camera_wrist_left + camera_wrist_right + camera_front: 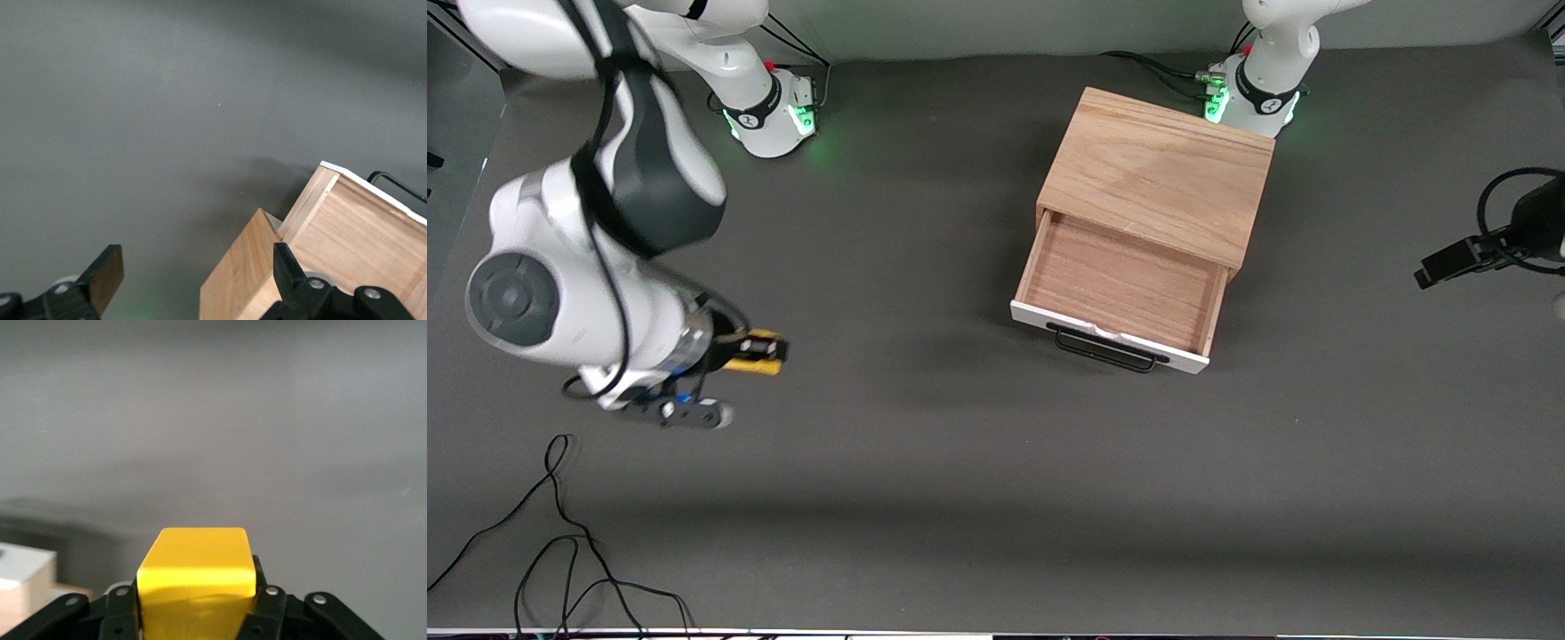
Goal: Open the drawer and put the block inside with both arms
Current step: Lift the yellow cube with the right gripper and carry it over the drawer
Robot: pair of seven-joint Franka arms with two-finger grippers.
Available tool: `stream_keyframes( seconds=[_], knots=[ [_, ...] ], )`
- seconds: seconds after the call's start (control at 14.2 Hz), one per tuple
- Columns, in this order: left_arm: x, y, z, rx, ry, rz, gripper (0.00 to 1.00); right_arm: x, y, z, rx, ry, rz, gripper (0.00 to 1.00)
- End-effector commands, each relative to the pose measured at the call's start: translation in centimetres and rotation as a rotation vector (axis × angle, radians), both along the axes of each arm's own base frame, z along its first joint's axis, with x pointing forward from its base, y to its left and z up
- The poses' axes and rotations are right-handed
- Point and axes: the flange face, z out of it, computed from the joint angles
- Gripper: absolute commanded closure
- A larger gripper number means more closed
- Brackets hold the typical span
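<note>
Next, I set the yellow block, now hanging over bare table, with my right gripper on the open drawer's wood bottom behind the white front panel (1083,288).
The light oak box (1160,182) stands near the left arm's base. Its drawer (1120,284) is pulled open toward the front camera, with a white front panel (1032,314), a black bar handle (1107,351) and an empty wood interior. My right gripper (769,353) hangs over bare table at the right arm's end, shut on the yellow block (745,363). The right wrist view shows the block (195,553) clamped between the fingers of the right gripper (197,593). My left gripper (1436,269) is open and empty above the table beside the box. The left wrist view shows the left gripper (195,260), the box corner (243,273) and the drawer (360,227).
The table is a dark grey mat (925,462). Loose black cables (560,551) lie near the front edge at the right arm's end. More cables (1165,71) run to the left arm's base.
</note>
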Motion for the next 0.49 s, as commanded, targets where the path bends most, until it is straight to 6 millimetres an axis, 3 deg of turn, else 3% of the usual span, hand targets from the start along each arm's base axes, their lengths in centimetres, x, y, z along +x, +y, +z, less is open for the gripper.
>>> stream_keyframes(
  seconds=[0.0,0.14,0.28,0.42],
  knots=[
    [-0.7,-1.4,0.8,-0.005,-0.042,-0.111,0.00,-1.7,4.5,3.9,0.031,-0.007,-0.092,0.90],
    [-0.9,-2.4,1.3,0.007,-0.050,-0.163,0.00,-3.7,9.4,5.3,0.044,-0.020,-0.155,0.90],
    [-1.1,-2.6,1.6,0.007,-0.046,-0.175,0.00,-6.1,14.5,5.3,0.046,-0.028,-0.180,0.90],
    [-1.2,-3.0,2.3,0.007,-0.056,-0.197,0.00,-7.8,19.3,3.9,0.055,-0.044,-0.187,0.90]
  ],
)
